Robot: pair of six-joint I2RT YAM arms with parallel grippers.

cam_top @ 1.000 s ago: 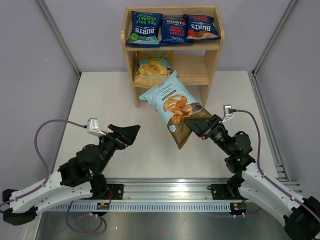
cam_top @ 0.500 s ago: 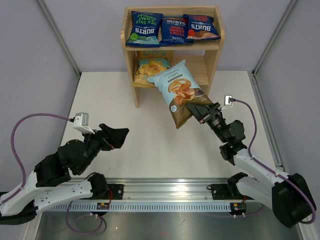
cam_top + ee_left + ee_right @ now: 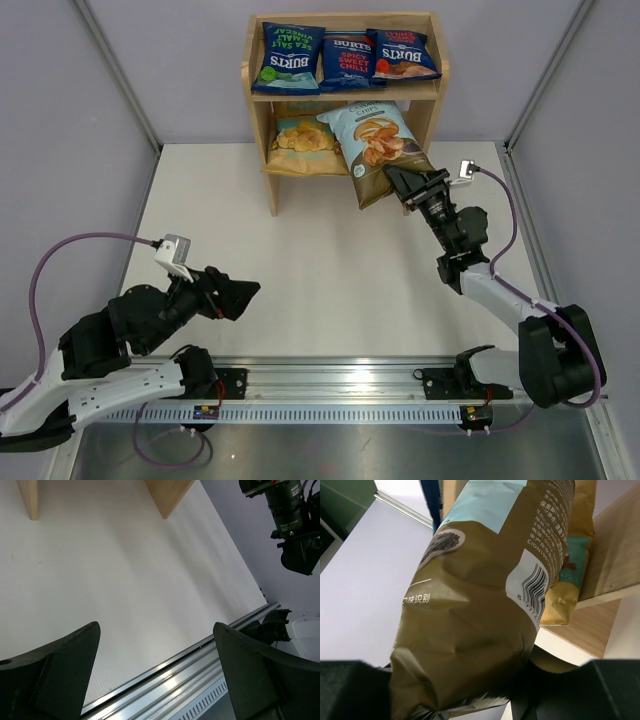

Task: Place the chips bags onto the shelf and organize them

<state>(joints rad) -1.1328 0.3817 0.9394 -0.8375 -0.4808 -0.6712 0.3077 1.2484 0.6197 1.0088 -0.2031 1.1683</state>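
Note:
I should release the light-blue-and-brown chips bag from my right gripper on the lower level (image 3: 381, 137), next to the tan chips bag.
My right gripper (image 3: 398, 182) is shut on the bottom end of the light-blue-and-brown chips bag (image 3: 375, 145), holding it into the right half of the wooden shelf's (image 3: 432, 110) lower tier. In the right wrist view the bag's brown back with a barcode (image 3: 480, 605) fills the frame. The tan chips bag (image 3: 303, 142) stands in the left half of the lower tier. Three dark-blue Burts bags (image 3: 345, 55) lie side by side on the top tier. My left gripper (image 3: 243, 292) is open and empty, high over the near-left table.
White tabletop (image 3: 300, 250) bounded by grey walls left and right. A metal rail (image 3: 340, 375) runs along the near edge. The shelf's legs (image 3: 170, 495) show at the top of the left wrist view.
My right gripper has carried the light-blue-and-brown bag up from mid-table to the shelf's lower tier. My left arm has drawn back toward the near-left.

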